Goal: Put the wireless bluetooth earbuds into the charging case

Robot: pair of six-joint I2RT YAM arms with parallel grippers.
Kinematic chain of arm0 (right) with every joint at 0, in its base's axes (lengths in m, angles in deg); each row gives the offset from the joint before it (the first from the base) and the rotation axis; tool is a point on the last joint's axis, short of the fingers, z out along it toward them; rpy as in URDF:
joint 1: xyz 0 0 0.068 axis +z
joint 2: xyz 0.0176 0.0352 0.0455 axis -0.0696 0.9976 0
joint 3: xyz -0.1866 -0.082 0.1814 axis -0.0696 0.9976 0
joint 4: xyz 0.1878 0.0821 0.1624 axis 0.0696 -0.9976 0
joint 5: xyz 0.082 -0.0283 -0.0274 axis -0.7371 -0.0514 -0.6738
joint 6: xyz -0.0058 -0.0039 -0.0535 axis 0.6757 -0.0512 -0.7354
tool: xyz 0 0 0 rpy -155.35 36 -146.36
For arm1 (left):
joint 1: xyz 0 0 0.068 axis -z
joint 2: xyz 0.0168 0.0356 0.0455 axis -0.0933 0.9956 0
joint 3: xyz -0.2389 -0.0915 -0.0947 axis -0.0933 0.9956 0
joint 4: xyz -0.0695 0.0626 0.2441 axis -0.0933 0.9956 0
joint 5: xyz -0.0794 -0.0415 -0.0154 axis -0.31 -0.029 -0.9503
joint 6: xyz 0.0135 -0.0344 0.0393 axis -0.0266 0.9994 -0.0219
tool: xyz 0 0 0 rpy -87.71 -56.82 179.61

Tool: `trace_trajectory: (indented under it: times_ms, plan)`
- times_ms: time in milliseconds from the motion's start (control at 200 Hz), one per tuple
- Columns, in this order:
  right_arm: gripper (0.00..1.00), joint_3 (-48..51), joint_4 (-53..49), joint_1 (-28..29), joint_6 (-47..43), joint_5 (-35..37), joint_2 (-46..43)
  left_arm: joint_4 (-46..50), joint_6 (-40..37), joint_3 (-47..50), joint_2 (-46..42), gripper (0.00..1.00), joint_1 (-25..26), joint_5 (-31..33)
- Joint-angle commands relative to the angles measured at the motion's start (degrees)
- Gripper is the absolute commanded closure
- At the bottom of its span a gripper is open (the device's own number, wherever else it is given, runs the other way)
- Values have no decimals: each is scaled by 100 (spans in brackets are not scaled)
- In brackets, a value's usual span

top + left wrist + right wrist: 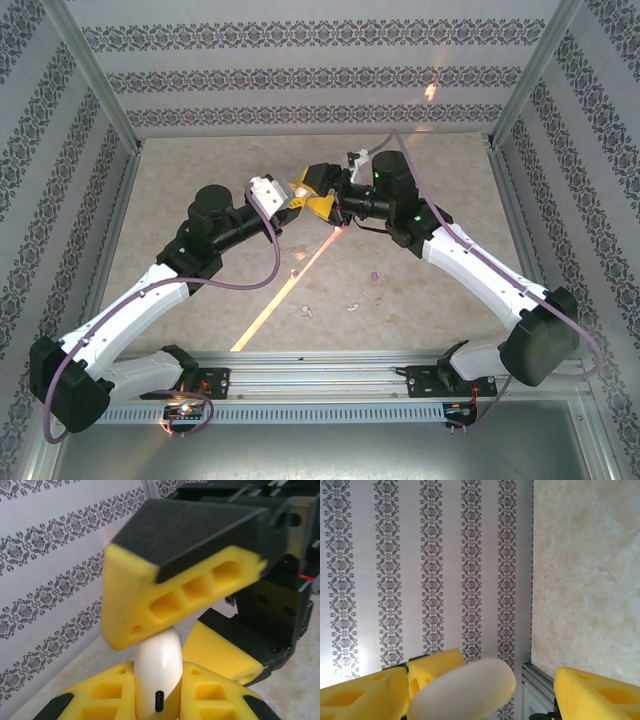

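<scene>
The charging case's dark slot is showing and its lid is hidden, so next my right gripper takes the rounded end [162, 637] before my left gripper grips it again lid-forward.
A smooth white oval charging case [156, 667] with a small dark slot stands upright between the yellow fingers of my left gripper [157, 697], which is shut on it above mid-table. My right gripper [480, 692] is open around the same case [465, 690]: one finger [362, 695] is close on the left, the other [597, 690] stands well off to the right. In the top view both grippers [300, 200] [325, 195] meet at the centre. Earbuds lie on the table: purple ones [295, 271] [376, 276] and whitish ones [307, 311] [353, 306].
The beige table [200, 170] is fenced by patterned walls [320, 75] and metal posts. A rail [320, 372] with the arm bases runs along the near edge. An orange streak of light [285, 295] crosses the table near the earbuds.
</scene>
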Motion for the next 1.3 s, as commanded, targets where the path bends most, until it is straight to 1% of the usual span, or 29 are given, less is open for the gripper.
trace_trajectory:
  times_ms: [0, 165, 245, 375, 390, 490, 589, 659, 754, 884, 1019, 1179, 1294]
  plan:
    - [25, -144, 292, -65, 338, -86, 109, 118, -407, -20, -58, 94, 144, 170]
    - [29, -142, 717, -58, 606, -229, 240, 127, -409, -22, 11, 92, 220, 258]
    - [33, -126, 811, -38, 663, -254, 253, 127, -386, -19, 47, 90, 243, 269]
    - [48, -88, 915, -29, 730, -271, 240, 155, -447, -16, 116, 90, 289, 323]
    - [51, -81, 922, -29, 732, -276, 233, 168, -456, -19, 128, 90, 293, 336]
    - [61, -79, 937, -29, 732, -278, 217, 246, -531, -30, 174, 88, 326, 387]
    - [69, -88, 962, -38, 726, -302, 224, 276, -616, 11, 169, 81, 377, 397]
    - [74, -90, 998, -47, 732, -315, 241, 276, -714, 79, 117, 74, 420, 399]
    - [78, -91, 1057, -55, 758, -332, 268, 284, -822, 154, 45, 64, 462, 442]
    - [83, -79, 1195, -55, 833, -357, 310, 323, -940, 220, -56, 55, 475, 528]
    - [88, -82, 1325, -64, 918, -410, 383, 418, -971, 219, -55, 50, 484, 607]
    - [94, -62, 1420, -71, 996, -413, 452, 450, -925, 186, -9, 47, 484, 691]
    - [96, -53, 1445, -91, 1007, -421, 506, 522, -820, 101, 62, 45, 490, 795]
